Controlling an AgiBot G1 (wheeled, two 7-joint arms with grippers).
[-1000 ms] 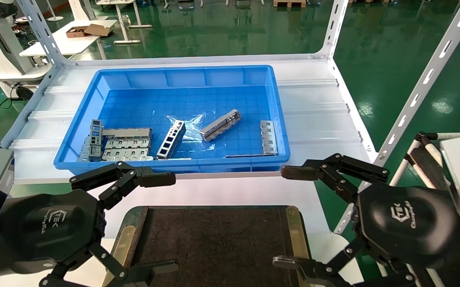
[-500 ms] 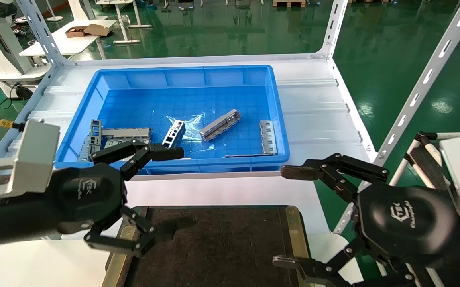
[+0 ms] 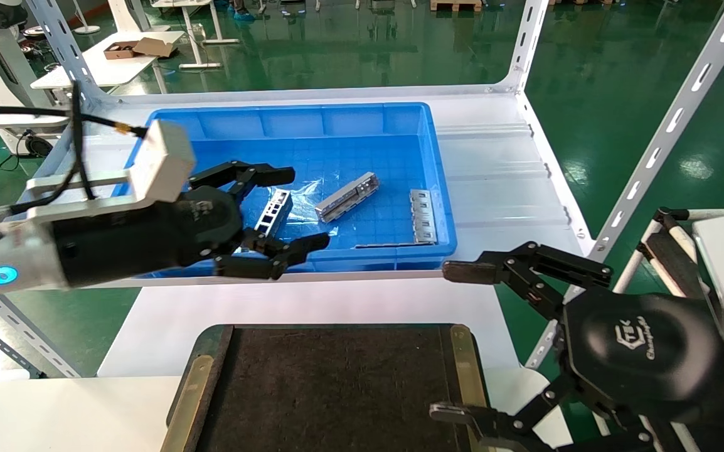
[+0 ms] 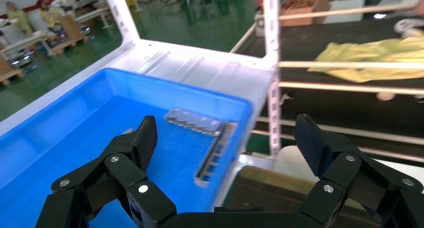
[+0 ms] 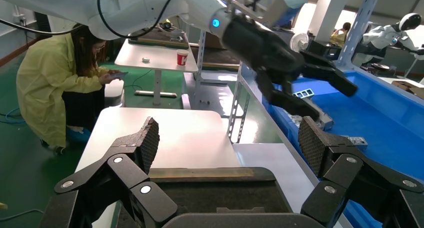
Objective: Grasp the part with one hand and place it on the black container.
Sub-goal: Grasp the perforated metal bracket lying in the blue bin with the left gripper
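My left gripper needs to next close on the near end (image 3: 327,210) of the thin silver-grey part in the blue bin, the end nearer the black container.
The part (image 3: 347,196) is a slim silver-grey bar lying at an angle on the floor of the blue bin (image 3: 293,110), right of centre. My left gripper (image 3: 302,206) is open and empty over the front middle of the bin, just left of the part. One finger is above a darker ladder-like piece (image 3: 272,211). In the left wrist view my left gripper (image 4: 226,133) is wide open and the part is mostly hidden behind the left finger. The black container (image 3: 337,389) lies in front of the bin. My right gripper (image 3: 453,342) is open and empty by its right edge, and it also shows open in the right wrist view (image 5: 228,138).
A flat tabbed plate (image 3: 423,216) and a thin strip (image 3: 387,245) lie at the bin's right front corner; both show in the left wrist view (image 4: 192,120). White perforated shelf uprights (image 3: 657,150) stand to the right. The right wrist view shows a person (image 5: 65,83) beyond the white table.
My left arm has moved from beside the black container forward over the bin, its gripper still open. The right arm has not moved.
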